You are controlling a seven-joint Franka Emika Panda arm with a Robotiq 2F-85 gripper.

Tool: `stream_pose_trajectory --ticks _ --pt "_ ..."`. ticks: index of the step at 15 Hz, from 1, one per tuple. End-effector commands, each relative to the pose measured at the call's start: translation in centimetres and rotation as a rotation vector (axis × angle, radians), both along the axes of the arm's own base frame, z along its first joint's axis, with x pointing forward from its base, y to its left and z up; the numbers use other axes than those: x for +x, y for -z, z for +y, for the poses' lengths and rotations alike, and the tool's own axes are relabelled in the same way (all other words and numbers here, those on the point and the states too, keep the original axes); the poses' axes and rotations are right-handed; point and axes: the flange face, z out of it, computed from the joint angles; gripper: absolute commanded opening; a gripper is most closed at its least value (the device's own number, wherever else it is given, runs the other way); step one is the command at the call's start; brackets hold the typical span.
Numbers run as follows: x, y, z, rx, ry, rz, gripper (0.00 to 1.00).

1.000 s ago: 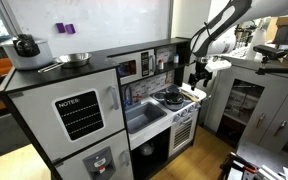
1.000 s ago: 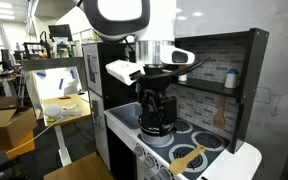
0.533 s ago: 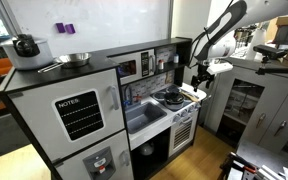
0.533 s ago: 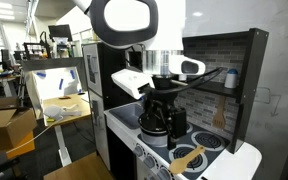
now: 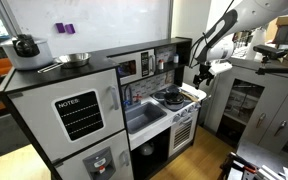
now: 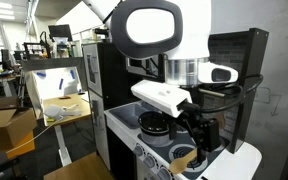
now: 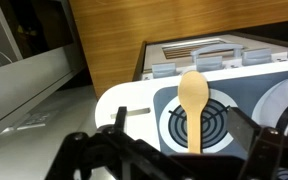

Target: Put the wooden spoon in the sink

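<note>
Next, my gripper goes down to the wooden spoon's handle [image 5: 188,96] [image 7: 194,147], a little way back from its round bowl end, and closes there.
The wooden spoon [image 7: 193,103] is light tan and lies flat on a black-ringed burner of the stove top [image 7: 134,100], bowl end away from me. My gripper [image 7: 184,142] is open and empty. It hovers just above the spoon's handle end, one dark finger on each side. In both exterior views the gripper [image 5: 197,79] [image 6: 206,136] hangs over the stove's outer end, with the spoon [image 6: 188,158] just below it. The sink [image 5: 142,117] is the grey basin beside the stove, towards the middle of the toy kitchen.
A dark pot [image 6: 154,125] stands on a front burner. The kitchen's hood and back wall [image 6: 229,70] rise close behind the gripper. A metal frying pan and a large pot sit on the fridge top. A white cabinet [image 5: 249,95] stands beyond the stove.
The arm has shifted a little and come down slightly and now hangs over the spoon. The spoon has not moved.
</note>
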Motion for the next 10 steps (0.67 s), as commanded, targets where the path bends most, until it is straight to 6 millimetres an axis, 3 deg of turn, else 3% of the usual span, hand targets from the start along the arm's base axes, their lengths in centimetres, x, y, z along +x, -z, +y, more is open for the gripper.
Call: stream_pose_trajectory --ticks 1,6,10 --pt "1.7 0.5 -0.7 0.022 -0.049 -0.035 1.00" --pt "4.2 1.1 0.3 0.072 -0.109 -0.064 1.00" --pt "4.7 2.7 0.9 0.101 -0.132 -0.059 1.00"
